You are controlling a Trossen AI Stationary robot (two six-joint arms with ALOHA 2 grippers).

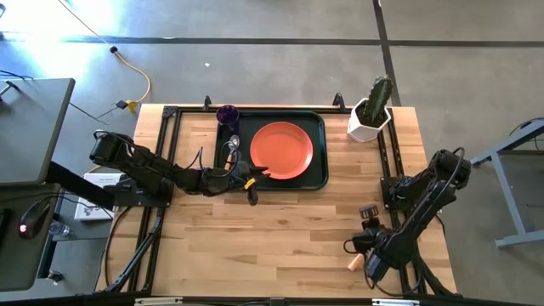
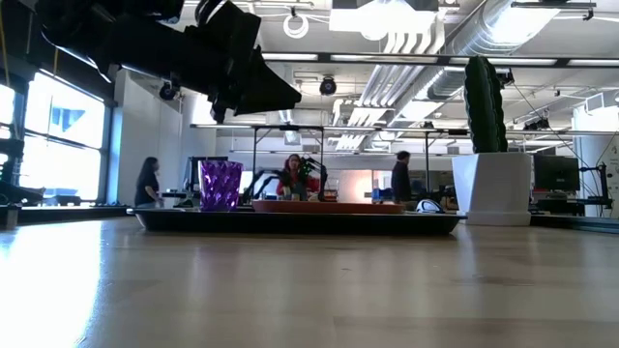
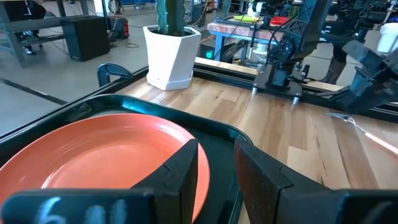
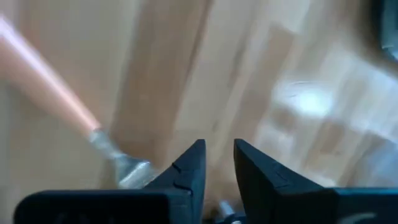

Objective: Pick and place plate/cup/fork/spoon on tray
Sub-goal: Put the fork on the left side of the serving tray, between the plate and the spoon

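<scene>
I will open my right gripper's fingers wider, as the fork's handle slants away beside them, then line them up over the fork and take its metal neck [image 4: 106, 142].
The dark green tray [image 1: 319, 127] lies at the table's far middle. The orange-red plate [image 1: 281, 150] lies flat in it, the purple cup [image 1: 227, 115] stands in its far left corner, and a silver utensil [image 1: 234, 143], seemingly the spoon, lies left of the plate. My left gripper [image 3: 216, 163] hovers slightly open and empty over the tray's near rim beside the plate [image 3: 99, 152]. My right gripper [image 4: 219, 158], slightly open, is low over the table's near right part. A wooden-handled utensil [image 4: 50, 87], seemingly the fork [image 1: 354, 263], lies beside its fingers.
A white pot with a cactus [image 1: 371, 112] stands right of the tray at the far right. Bare wooden table lies between the tray and the near edge [image 1: 280, 255]. People show in the room behind the table [image 2: 295, 179].
</scene>
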